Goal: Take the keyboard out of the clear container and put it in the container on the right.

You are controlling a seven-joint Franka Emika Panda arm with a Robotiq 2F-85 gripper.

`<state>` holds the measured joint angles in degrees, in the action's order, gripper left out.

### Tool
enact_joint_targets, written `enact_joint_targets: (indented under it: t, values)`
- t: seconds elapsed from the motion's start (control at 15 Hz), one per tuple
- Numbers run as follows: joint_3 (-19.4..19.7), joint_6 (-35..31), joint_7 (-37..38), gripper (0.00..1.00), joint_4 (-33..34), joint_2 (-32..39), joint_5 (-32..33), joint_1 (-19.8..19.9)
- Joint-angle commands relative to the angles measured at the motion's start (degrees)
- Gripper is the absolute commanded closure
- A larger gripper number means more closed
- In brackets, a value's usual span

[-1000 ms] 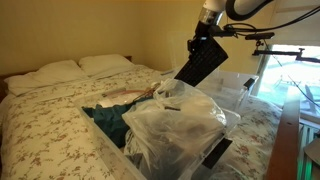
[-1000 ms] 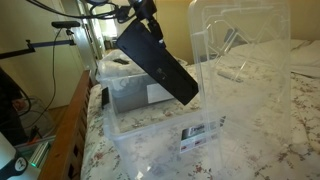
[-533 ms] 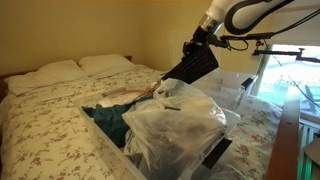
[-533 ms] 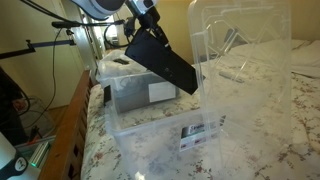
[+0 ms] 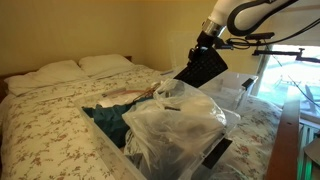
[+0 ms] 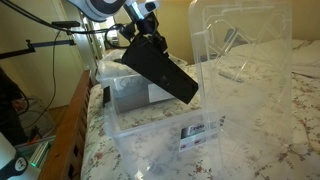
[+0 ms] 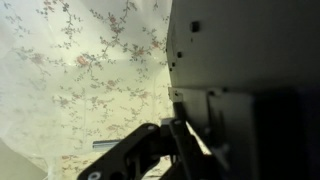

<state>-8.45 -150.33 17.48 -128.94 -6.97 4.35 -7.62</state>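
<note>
Next, my gripper sets the keyboard free on the bottom of the empty clear container [image 5: 234, 129], next to the container that holds the crumpled plastic bag.
My gripper [image 5: 209, 40] is shut on the top end of a black keyboard [image 5: 201, 68] and holds it tilted in the air. In an exterior view the gripper [image 6: 141, 33] and keyboard [image 6: 160, 71] hang over the near clear container [image 6: 165, 140] and the grey-filled container [image 6: 128, 92] behind it. In the wrist view the keyboard's flat side [image 7: 245, 50] fills the right half, with a gripper finger [image 7: 150, 150] dark below it. Which container lies right under the keyboard I cannot tell.
A clear bin [image 5: 110, 140] on the bed holds clothes and a crumpled plastic bag [image 5: 175, 120]. A clear lid [image 6: 240, 50] stands upright beside the keyboard. Pillows [image 5: 75, 68] lie at the head of the floral bed [image 7: 80, 70]. A wooden bed frame [image 6: 70, 125] runs along one side.
The keyboard has stayed in my gripper. It swung up and tilted flatter half a second ago, then came down a little; its lower end now hangs higher than one second ago.
</note>
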Motion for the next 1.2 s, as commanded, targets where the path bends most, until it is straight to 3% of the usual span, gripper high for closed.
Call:
enact_joint_targets:
  t: [0.0, 0.27, 0.47, 0.8, 0.93, 1.07, 1.13]
  values:
    - [-0.4, 0.1, -0.3, 0.94, 0.0, -0.1, -0.3, 0.5]
    - [0.1, -1.3, 1.1, 0.94, -6.3, -3.3, 1.1, 1.4]
    - [-0.3, -3.2, 6.1, 0.94, -14.4, -5.9, 8.8, 4.5]
    - [-0.9, -5.9, 9.6, 0.94, -19.7, -5.5, 9.0, 6.6]
    - [-0.9, -3.1, 9.9, 0.94, -19.6, -4.8, 8.6, 6.8]
    - [-2.2, 2.0, 17.0, 0.94, -18.5, -4.8, 17.5, 10.8]
    - [-1.7, 4.0, 17.7, 0.94, -18.0, -4.4, 18.6, 11.4]
